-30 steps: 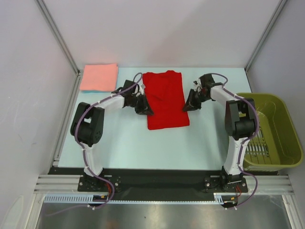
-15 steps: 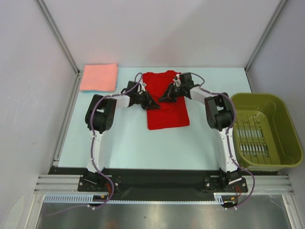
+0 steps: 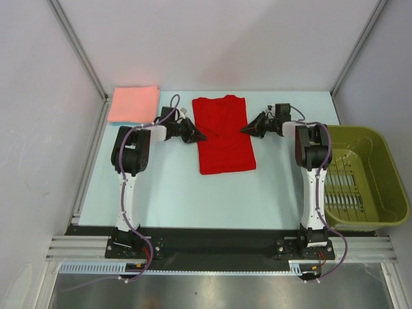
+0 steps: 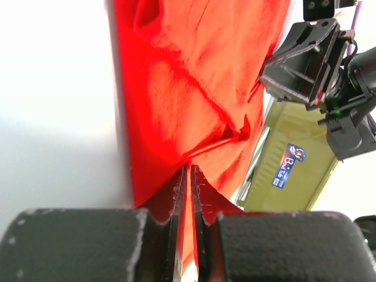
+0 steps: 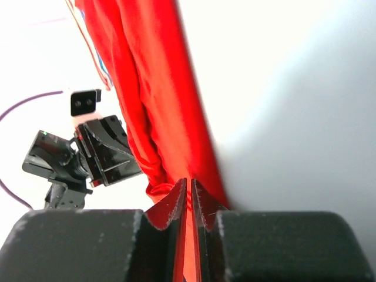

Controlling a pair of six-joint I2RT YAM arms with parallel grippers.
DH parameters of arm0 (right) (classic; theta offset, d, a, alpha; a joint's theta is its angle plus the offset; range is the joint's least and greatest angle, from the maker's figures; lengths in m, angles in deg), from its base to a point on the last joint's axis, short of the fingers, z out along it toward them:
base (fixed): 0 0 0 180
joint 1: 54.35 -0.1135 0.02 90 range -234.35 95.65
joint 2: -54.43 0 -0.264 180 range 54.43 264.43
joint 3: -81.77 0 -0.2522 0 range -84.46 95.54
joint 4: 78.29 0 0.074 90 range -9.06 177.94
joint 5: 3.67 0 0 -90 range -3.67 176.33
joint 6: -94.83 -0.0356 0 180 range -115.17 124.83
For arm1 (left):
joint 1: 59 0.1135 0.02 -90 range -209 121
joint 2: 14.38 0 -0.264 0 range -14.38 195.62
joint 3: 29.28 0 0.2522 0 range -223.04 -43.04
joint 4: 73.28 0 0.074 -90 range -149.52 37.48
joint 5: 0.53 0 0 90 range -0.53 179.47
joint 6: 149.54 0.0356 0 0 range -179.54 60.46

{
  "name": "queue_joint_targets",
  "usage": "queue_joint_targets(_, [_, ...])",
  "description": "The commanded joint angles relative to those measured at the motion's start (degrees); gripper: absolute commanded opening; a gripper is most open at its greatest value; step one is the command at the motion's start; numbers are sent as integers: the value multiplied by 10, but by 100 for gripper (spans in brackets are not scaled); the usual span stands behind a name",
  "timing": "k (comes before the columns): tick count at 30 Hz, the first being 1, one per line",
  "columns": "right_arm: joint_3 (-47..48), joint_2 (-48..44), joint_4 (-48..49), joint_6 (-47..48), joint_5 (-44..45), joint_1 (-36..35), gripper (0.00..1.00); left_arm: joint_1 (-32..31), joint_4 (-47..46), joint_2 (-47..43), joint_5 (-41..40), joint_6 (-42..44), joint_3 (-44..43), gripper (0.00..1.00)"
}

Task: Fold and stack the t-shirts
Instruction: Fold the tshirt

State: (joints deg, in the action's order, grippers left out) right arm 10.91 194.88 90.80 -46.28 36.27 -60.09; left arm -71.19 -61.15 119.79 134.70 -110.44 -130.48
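With my left gripper and my right gripper halfway along the red t-shirt's sides, I next open both and take its corners (image 3: 203, 171) nearest my base before folding them outward.
The red t-shirt (image 3: 223, 138) lies flat on the table as a narrow folded rectangle, mid-back. It fills the left wrist view (image 4: 194, 88) and shows in the right wrist view (image 5: 147, 88). My left gripper (image 3: 202, 136) is at its left edge, jaws together with only a slit between them, tips low at the cloth (image 4: 189, 169). My right gripper (image 3: 244, 130) is at its right edge, also shut, tips at the cloth (image 5: 188, 182). I see no cloth lifted by either. The salmon-pink t-shirt (image 3: 133, 104) lies folded at the back left corner, a thin light-blue edge along its front.
The olive-green plastic basket (image 3: 380, 222) stands at the table's right edge, partly over it, next to the right arm; it also shows in the left wrist view (image 4: 288, 170). Grey walls and metal posts enclose the back and sides. Bare table lies in front of the red shirt.
Both grippers went from the shirt's sides in over its upper middle, then back out to its left and right edges. The red shirt's outline looks the same throughout.
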Motion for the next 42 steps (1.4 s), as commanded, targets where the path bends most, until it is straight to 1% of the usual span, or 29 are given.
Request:
queue_joint_targets(1, [15,16,10,7,-12,21,12,5,12,9,-8,30,-39,11])
queue_joint_targets(2, [20,11,0,14,-13,30,12,5,50,6,-11,45,-47,12])
queue_joint_targets(4, [31,-4,-26,39,-13,36,13,5,79,-17,-22,65,-67,16])
queue_joint_targets(5, [34,-27,-62,55,-9,41,13,5,107,-30,-39,89,-70,28])
queue_joint_targets(6, [39,-38,-123,72,5,42,14,4,124,-46,-51,104,-69,33])
queue_joint_targets(7, [52,-53,-159,120,14,44,15,3,142,-85,-63,122,-70,37])
queue_joint_targets(8, [59,-66,-195,143,27,45,17,1,176,-104,-92,159,-69,43])
queue_joint_targets(9, [65,-92,-271,174,55,45,19,0,194,-125,-104,177,-63,47])
queue_joint_targets(10, [76,-104,-311,228,72,46,29,-2,209,-145,-118,193,-58,51])
queue_joint_targets(11, [78,-115,-348,254,90,44,35,-5,235,-185,-131,217,-48,56])
queue_joint_targets(12, [75,-141,-407,274,123,43,40,-6,246,-203,-150,225,-20,58])
queue_joint_targets(13, [58,-153,-429,303,135,42,46,-8,253,-221,-155,229,-1,61])
queue_joint_targets(14, [42,-169,-443,312,144,42,50,-12,258,-257,-158,234,21,62])
queue_joint_targets(15, [22,-185,-452,320,151,39,54,-15,255,-274,-161,233,71,63])
queue_joint_targets(16, [-4,-221,-451,326,155,33,60,-19,249,-291,-163,230,100,65])
queue_joint_targets(17, [-53,-239,-450,334,161,28,63,-30,238,-323,-170,225,128,66])
queue_joint_targets(18, [-84,-256,-442,339,168,24,65,-38,231,-338,-182,222,182,68])
queue_joint_targets(19, [-138,-292,-435,341,168,17,69,-56,221,-350,-192,212,207,70])
queue_joint_targets(22, [-220,-348,-397,336,157,13,70,-79,191,-384,-203,183,293,72])
queue_joint_targets(24, [-284,-368,-373,329,149,14,70,-100,147,-397,-203,139,346,72])
queue_joint_targets(27, [-348,-395,-344,319,132,11,66,-122,126,-397,-222,90,380,68])
queue_joint_targets(28, [-359,-400,-339,316,130,11,66,-124,117,-398,-227,64,389,66])
queue_joint_targets(29, [-370,-409,-325,313,128,10,65,-129,98,-399,-231,52,407,65])
queue_joint_targets(30, [-390,-410,-319,309,125,11,64,-130,92,-399,-234,43,412,65])
queue_joint_targets(33, [-411,-417,-291,293,119,9,61,-130,84,-392,-259,13,422,63])
queue_joint_targets(36, [-425,-411,-260,272,111,7,61,-130,90,-370,-278,-21,417,59])
queue_joint_targets(37, [-426,-407,-254,267,112,7,61,-130,91,-363,-278,-43,416,53])
queue_joint_targets(42, [-423,-379,-218,233,124,9,61,-130,87,-330,-293,-101,409,52])
